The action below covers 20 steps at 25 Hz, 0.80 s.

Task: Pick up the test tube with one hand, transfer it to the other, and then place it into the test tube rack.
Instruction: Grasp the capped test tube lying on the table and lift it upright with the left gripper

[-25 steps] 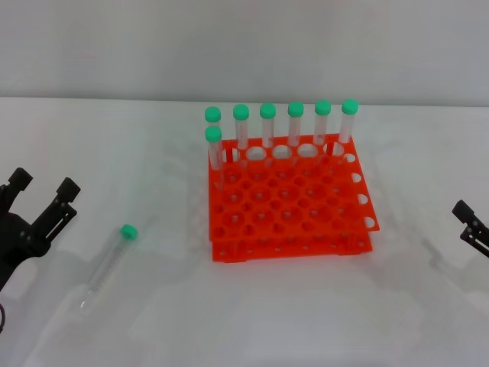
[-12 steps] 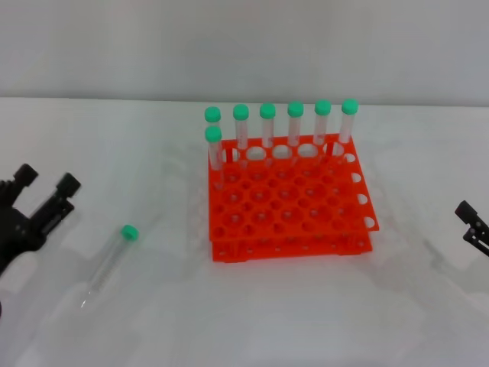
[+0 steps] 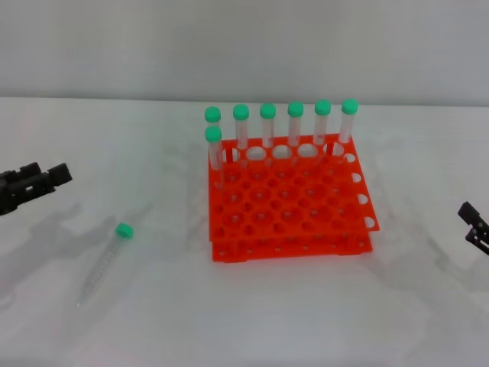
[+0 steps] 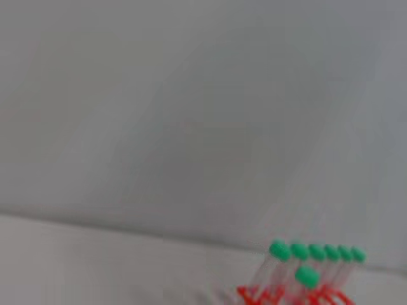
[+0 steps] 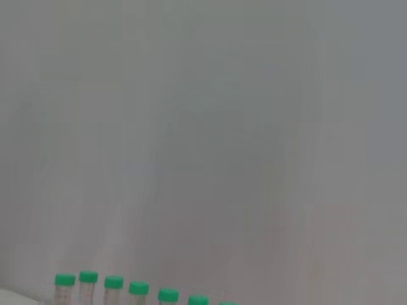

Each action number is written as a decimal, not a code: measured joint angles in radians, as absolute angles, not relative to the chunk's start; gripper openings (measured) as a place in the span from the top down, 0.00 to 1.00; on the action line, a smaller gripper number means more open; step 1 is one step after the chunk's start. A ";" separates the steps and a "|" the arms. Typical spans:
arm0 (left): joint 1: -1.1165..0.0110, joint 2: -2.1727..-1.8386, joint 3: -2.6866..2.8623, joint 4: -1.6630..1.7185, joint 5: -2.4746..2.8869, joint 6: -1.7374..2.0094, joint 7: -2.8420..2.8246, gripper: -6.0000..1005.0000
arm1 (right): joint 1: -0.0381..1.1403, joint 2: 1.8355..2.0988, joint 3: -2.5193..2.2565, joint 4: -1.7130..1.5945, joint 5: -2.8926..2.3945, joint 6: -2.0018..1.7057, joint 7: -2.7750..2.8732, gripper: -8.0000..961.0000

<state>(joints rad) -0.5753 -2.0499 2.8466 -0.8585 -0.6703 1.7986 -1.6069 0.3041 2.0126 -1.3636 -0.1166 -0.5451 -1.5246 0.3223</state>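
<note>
I should close my left gripper on the lower half (image 3: 95, 277) of the lying test tube's clear body, slightly below its middle, so that the green cap stays free.
The test tube (image 3: 104, 262), clear with a green cap, lies on the white table at the left front, cap towards the back. The orange-red test tube rack (image 3: 290, 206) stands at the middle. My left gripper (image 3: 47, 174) is at the left edge of the head view, behind and to the left of the lying tube and apart from it, its two fingers spread and holding nothing. Only the tip of my right gripper (image 3: 475, 225) shows at the right edge, away from the rack. Neither wrist view shows the lying tube.
Several green-capped tubes (image 3: 267, 126) stand upright along the rack's back row, and one more (image 3: 215, 149) at the left of the second row. They also show low in the left wrist view (image 4: 308, 257) and the right wrist view (image 5: 114, 284). A grey wall stands behind the table.
My left gripper has turned and drawn back towards the left edge, farther from the lying tube. My right gripper has slipped a little farther out at the right edge. The rack has not moved.
</note>
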 joint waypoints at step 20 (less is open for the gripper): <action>-0.987 -2.030 2.849 -1.239 0.156 1.830 -1.935 0.11 | 0.306 2.011 -1.351 -0.116 -0.533 -1.516 0.321 0.12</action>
<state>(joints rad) -0.9868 -2.0303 2.8485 -1.2394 0.1564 1.8299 -1.9350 0.3060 2.0110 -1.3514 -0.1165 -0.5333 -1.5163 0.3206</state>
